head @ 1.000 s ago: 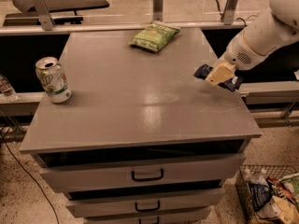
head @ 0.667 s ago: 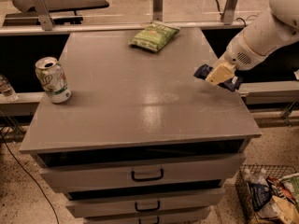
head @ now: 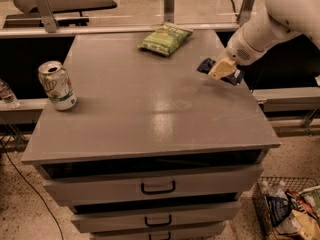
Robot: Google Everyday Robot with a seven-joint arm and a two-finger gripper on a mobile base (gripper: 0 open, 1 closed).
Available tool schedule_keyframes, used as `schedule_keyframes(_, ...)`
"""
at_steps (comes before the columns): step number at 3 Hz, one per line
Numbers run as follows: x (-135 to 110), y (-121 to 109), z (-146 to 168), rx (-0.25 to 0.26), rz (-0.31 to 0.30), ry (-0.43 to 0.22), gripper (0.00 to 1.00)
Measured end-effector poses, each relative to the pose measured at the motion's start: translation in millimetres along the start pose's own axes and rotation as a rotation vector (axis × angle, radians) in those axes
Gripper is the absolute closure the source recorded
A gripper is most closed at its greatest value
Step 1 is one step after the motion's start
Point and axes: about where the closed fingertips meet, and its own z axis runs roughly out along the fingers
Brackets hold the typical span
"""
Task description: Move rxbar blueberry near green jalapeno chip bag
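I need to use my gripper to put the rxbar blueberry, held just above the cabinet top, down against the arm-facing edge of the green jalapeno chip bag (head: 195, 54).
The green jalapeno chip bag (head: 165, 38) lies flat at the far middle of the grey cabinet top (head: 150, 109). My gripper (head: 222, 69) hangs from the white arm (head: 280, 19) over the right side of the top, to the right of the bag and nearer the front. It is shut on the rxbar blueberry (head: 204, 65), whose dark-blue ends stick out on both sides of the pale fingers (head: 220, 70). The bar is held just above the surface, about a hand's width from the bag.
A green-and-white soda can (head: 57, 85) stands upright near the left edge. The cabinet has drawers with black handles (head: 158, 188) below. A wire basket with wrappers (head: 290, 209) stands on the floor at the lower right. A rail (head: 125, 30) runs behind the top.
My gripper has moved left and a little toward the back with the bar in it, closer to the chip bag. The bag and the can have not moved.
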Motion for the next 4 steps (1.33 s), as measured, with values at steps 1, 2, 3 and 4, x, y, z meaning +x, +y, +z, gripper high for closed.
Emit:
schedule_keyframes(1,-11,-28,25,0.042,-0.014,-0.01,1.0)
schedule_keyframes(2,-14,-54,46,0.08,-0.015,-0.012,1.0)
schedule_keyframes(3,-20,-71,60,0.101,-0.012,-0.038,1.0)
schedule_keyframes(4,-40,-81,74,0.106,-0.03,-0.077,1.0)
